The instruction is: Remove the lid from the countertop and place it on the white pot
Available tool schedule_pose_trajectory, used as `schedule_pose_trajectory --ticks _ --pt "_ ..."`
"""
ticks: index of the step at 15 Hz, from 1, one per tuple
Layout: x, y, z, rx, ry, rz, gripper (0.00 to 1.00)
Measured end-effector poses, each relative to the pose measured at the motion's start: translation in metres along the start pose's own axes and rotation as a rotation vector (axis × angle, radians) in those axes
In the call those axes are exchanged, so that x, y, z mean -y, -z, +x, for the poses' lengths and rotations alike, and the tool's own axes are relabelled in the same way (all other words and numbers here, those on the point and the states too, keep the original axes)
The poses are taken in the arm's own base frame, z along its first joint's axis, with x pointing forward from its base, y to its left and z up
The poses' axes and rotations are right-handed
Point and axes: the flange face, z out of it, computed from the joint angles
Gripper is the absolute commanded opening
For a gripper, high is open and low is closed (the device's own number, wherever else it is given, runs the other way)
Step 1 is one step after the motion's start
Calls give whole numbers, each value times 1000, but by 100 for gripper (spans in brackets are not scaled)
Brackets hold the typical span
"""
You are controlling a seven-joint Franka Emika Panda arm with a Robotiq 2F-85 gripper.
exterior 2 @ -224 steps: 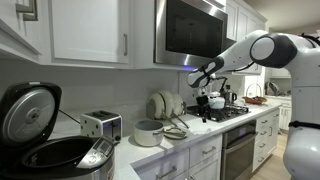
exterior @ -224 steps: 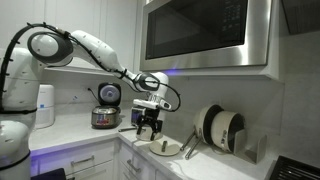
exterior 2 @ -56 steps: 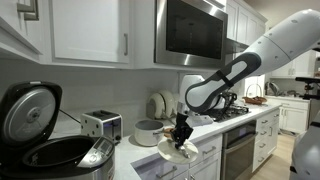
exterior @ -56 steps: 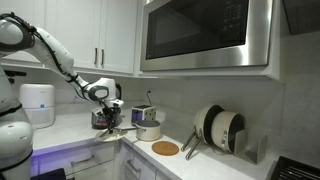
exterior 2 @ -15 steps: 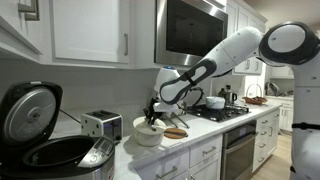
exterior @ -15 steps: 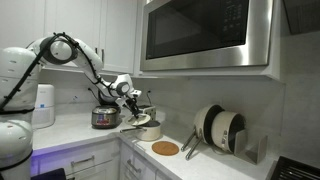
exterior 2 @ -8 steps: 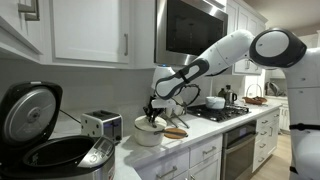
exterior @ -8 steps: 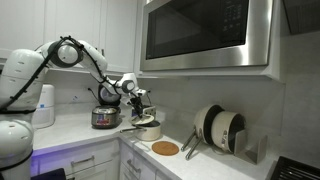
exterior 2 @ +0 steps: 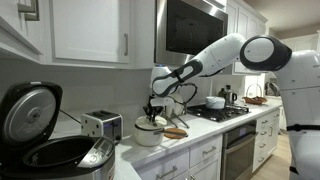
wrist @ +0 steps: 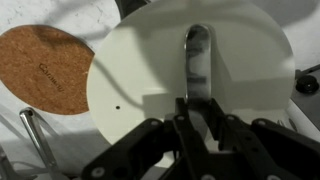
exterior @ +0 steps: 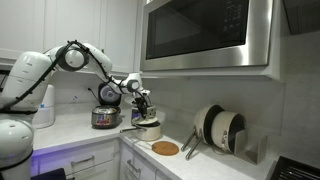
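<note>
The robot's gripper will let go of the lid on the rim of the white pot (exterior: 148,124), near the cork trivet.
The cream-white round lid (wrist: 190,70) fills the wrist view, with a metal strap handle (wrist: 197,55) across its middle. My gripper (wrist: 199,112) is shut on that handle. In both exterior views the gripper (exterior: 144,108) (exterior 2: 153,110) hangs straight down over the white pot (exterior: 150,131) (exterior 2: 149,132) on the countertop, holding the lid right at the pot's rim. Whether the lid rests on the rim I cannot tell.
A round cork trivet (exterior: 165,149) (wrist: 42,58) lies on the counter beside the pot. A rice cooker (exterior: 105,116) stands behind it, a toaster (exterior 2: 103,126) nearby. Pans lean in a rack (exterior: 219,127). A microwave (exterior: 205,34) hangs overhead.
Over the last second the arm has carried the lid a little further across, over the white pot. The gripper stays shut on the handle.
</note>
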Motion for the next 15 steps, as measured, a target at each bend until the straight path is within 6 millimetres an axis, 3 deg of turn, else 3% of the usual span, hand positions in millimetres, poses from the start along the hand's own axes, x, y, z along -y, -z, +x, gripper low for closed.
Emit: schedule_pose_trajectory --ticks 9,15 --pt "4 -15 17 85 48 14 6" --pt "3 -21 18 138 75 42 6"
